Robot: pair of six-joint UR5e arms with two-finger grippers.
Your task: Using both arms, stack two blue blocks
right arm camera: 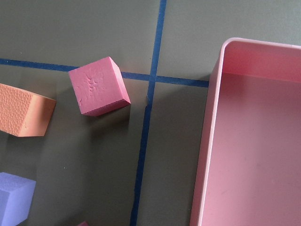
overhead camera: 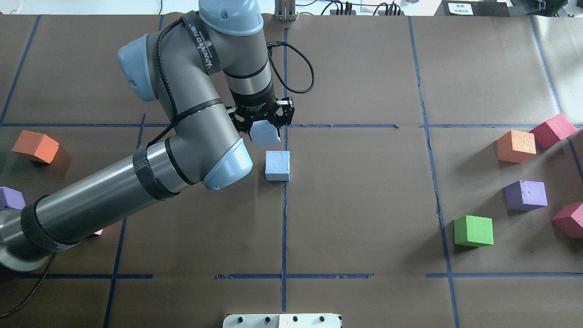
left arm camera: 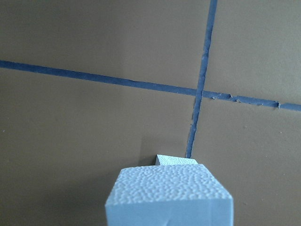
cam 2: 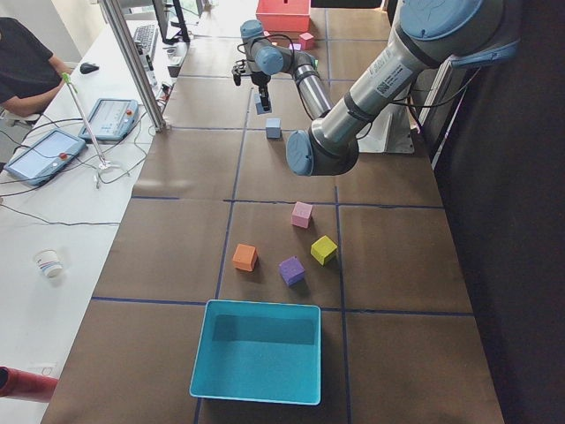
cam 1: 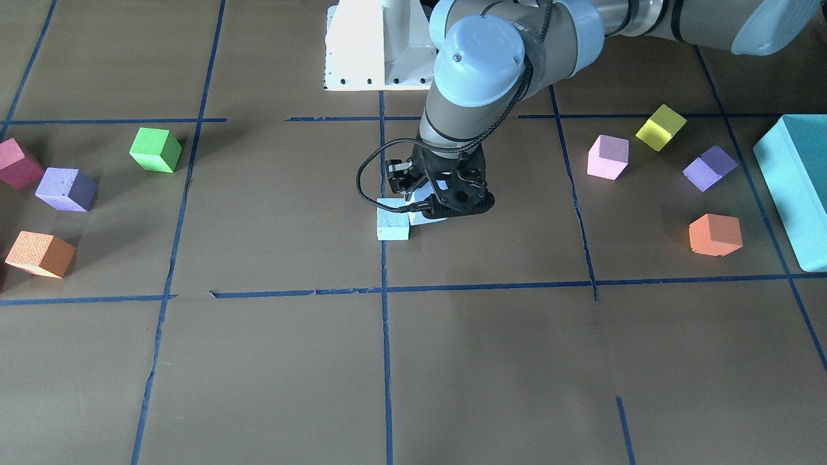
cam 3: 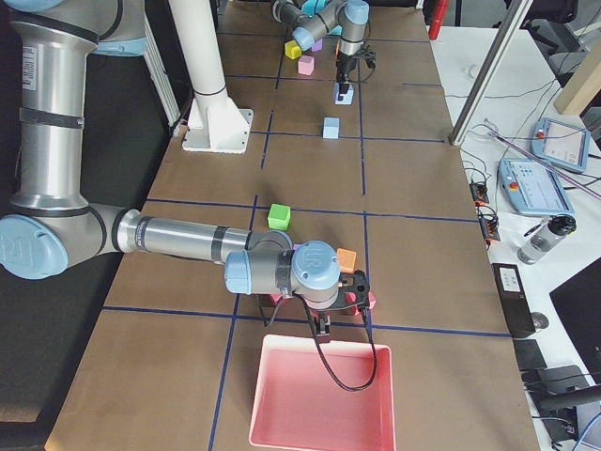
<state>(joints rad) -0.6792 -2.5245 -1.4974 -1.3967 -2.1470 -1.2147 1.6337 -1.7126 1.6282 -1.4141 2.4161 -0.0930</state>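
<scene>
My left gripper is going to release its light blue block on top of the blue block [cam 1: 393,208] [left arm camera: 177,161] that rests at the tape line.
My left gripper [overhead camera: 264,122] is shut on one light blue block [overhead camera: 265,135] and holds it above the table. The second blue block [overhead camera: 277,165] rests on the brown table beside a blue tape line, just nearer my base than the held one. In the front-facing view the gripper [cam 1: 446,197] hangs over the held block [cam 1: 428,217], with the resting block [cam 1: 393,225] beside it. In the left wrist view the held block [left arm camera: 169,195] fills the bottom and the resting block [left arm camera: 176,160] peeks out behind it. My right gripper [cam 3: 324,318] hovers by a pink tray; I cannot tell whether it is open.
Green [overhead camera: 473,231], purple [overhead camera: 526,195], orange [overhead camera: 516,146] and red-pink [overhead camera: 552,130] cubes lie on the table's right side. Another orange cube [overhead camera: 35,146] lies far left. A large teal box [cam 1: 798,187] and a pink tray [right arm camera: 254,141] stand at the table's ends.
</scene>
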